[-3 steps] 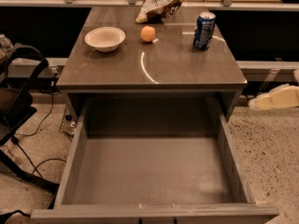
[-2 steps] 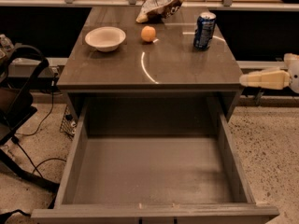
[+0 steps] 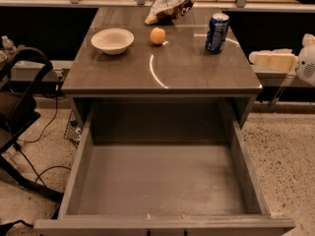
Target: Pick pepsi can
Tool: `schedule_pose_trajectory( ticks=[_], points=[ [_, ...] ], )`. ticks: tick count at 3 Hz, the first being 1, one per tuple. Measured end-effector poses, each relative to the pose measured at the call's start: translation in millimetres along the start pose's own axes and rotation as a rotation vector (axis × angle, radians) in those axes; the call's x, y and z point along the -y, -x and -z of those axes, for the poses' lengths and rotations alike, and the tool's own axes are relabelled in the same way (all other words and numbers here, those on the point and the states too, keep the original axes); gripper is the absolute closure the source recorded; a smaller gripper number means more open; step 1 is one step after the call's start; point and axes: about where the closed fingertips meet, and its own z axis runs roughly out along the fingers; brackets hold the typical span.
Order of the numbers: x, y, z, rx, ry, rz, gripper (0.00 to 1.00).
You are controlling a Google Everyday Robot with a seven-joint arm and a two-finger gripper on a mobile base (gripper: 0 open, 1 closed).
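Note:
Next, the gripper moves to the pepsi can and closes on the middle of its body (image 3: 216, 33), below the can's silver rim.
The pepsi can (image 3: 217, 32) stands upright at the back right of the grey cabinet top (image 3: 167, 70); it is dark blue with a silver rim. My gripper (image 3: 256, 58) comes in from the right edge of the view, cream-coloured, at about the height of the cabinet top. It is to the right of the can and a little nearer the camera, well apart from it and holding nothing.
A white bowl (image 3: 112, 40) sits at the back left and an orange (image 3: 157, 35) in the middle. A crumpled chip bag (image 3: 171, 4) lies at the back. An open grey drawer (image 3: 162, 181) juts out in front. A black chair (image 3: 19, 107) stands at left.
My gripper has risen and moved left toward the cabinet top, from low beside the cabinet to near the can's level. Nothing on the top has moved.

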Motion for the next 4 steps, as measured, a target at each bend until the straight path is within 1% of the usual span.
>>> schedule_pose_trajectory(
  ticks=[1, 2, 3, 4],
  points=[
    [0, -2, -7, 0.003, 0.004, -0.003, 0.0],
    [-5, -4, -46, 0.04, 0.033, -0.014, 0.0],
    [-5, -9, -93, 0.068, 0.084, -0.007, 0.0],
    [2, -9, -144, 0.088, 0.124, -0.008, 0.0]
  ],
)
